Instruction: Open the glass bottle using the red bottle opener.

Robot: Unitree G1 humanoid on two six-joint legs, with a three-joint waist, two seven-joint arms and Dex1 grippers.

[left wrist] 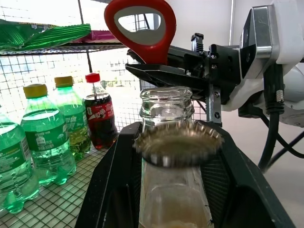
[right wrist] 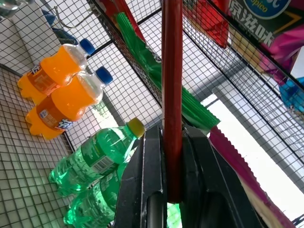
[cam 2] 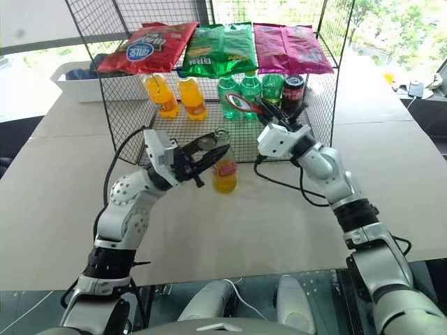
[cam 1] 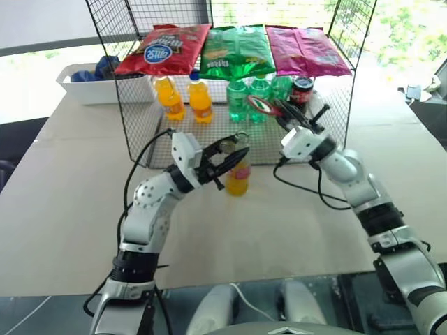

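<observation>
My right gripper has the red bottle opener above and behind the bottle's top. Next, I let go of it with that gripper on the bare table [cam 1: 272, 185], close beside the glass bottle.
The glass bottle [cam 1: 238, 179] of yellow-orange drink stands on the table in front of the wire rack. My left gripper [cam 1: 232, 156] is shut on its neck. The bottle's mouth [left wrist: 166, 100] is bare, and a loose metal cap [left wrist: 178, 142] is in the air by the neck, above my left fingers. My right gripper [cam 1: 292, 116] is shut on the handle of the red bottle opener [cam 1: 263, 105]. It holds the opener above and behind the bottle's top, apart from it, with the oval ring [left wrist: 140, 24] uppermost.
A black wire rack [cam 1: 140, 132] stands behind the bottle. It holds two orange plastic bottles [cam 1: 185, 98], green bottles [cam 1: 248, 94] and a cola bottle [cam 1: 302, 89], with snack bags [cam 1: 237, 47] on top. A white bin [cam 1: 91, 87] sits at the back left.
</observation>
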